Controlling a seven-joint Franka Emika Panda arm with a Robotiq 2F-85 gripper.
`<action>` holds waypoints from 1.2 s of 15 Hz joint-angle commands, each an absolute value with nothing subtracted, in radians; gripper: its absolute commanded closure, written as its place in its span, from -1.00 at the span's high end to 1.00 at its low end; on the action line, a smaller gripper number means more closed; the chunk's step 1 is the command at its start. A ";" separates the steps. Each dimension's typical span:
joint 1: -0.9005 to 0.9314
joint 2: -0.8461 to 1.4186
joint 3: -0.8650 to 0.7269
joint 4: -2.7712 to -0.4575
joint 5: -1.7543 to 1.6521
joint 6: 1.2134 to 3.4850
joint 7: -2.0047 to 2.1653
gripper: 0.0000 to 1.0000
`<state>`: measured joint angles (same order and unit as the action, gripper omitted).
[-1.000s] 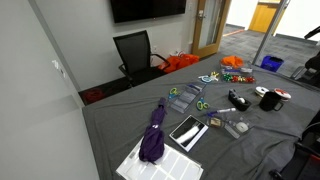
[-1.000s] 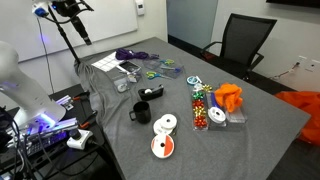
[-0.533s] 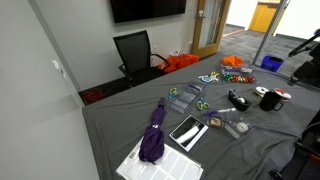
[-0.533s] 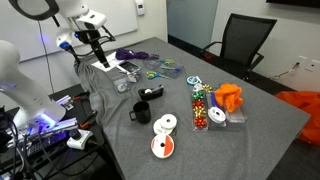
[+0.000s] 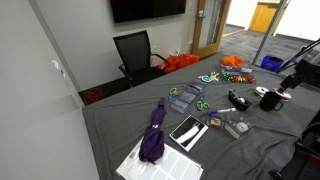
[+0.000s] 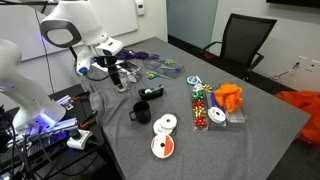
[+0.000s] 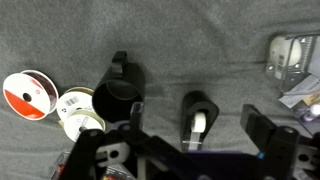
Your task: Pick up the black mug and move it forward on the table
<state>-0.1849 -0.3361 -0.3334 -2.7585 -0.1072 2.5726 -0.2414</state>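
I move my gripper to the black mug's handle (image 5: 269, 105) (image 7: 120, 64) next and close it there, because the handle is narrow enough to fit between my fingers.
The black mug (image 6: 141, 113) stands upright on the grey-clothed table (image 6: 250, 140), handle out to the side. It shows in both exterior views (image 5: 268, 100) and in the wrist view (image 7: 118, 95), left of centre. My gripper (image 6: 120, 82) hovers above the table, off to one side of the mug and apart from it; it also shows at the frame edge in an exterior view (image 5: 290, 88). In the wrist view the gripper (image 7: 200, 120) is open and empty, its fingers spread over the elongated black gadget (image 7: 198, 118), with the mug by the left finger.
Two flat white discs (image 6: 165, 125) lie close to the mug, also in the wrist view (image 7: 78, 105). The black gadget (image 6: 152, 93) lies near the mug. A purple umbrella (image 5: 154, 135), small office items, an orange cloth (image 6: 228, 97) and a black chair (image 6: 240, 45) are around.
The arm has swung down from high above the table edge to low over the cloth near the black gadget and mug. The objects have not moved.
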 commanded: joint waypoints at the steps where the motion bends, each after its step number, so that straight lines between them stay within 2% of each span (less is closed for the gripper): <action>1: -0.246 -0.179 -0.339 -2.751 -0.157 2.749 -0.278 1.00; 4: -0.293 -0.071 -0.349 -2.746 -0.228 2.889 -0.313 1.00; 5: -0.274 -0.148 -0.327 -2.759 -0.186 2.810 -0.271 1.00; 11: -0.279 -0.135 -0.321 -2.755 -0.191 2.825 -0.267 1.00; 18: -0.237 -0.065 -0.383 -2.760 0.014 2.912 -0.487 1.00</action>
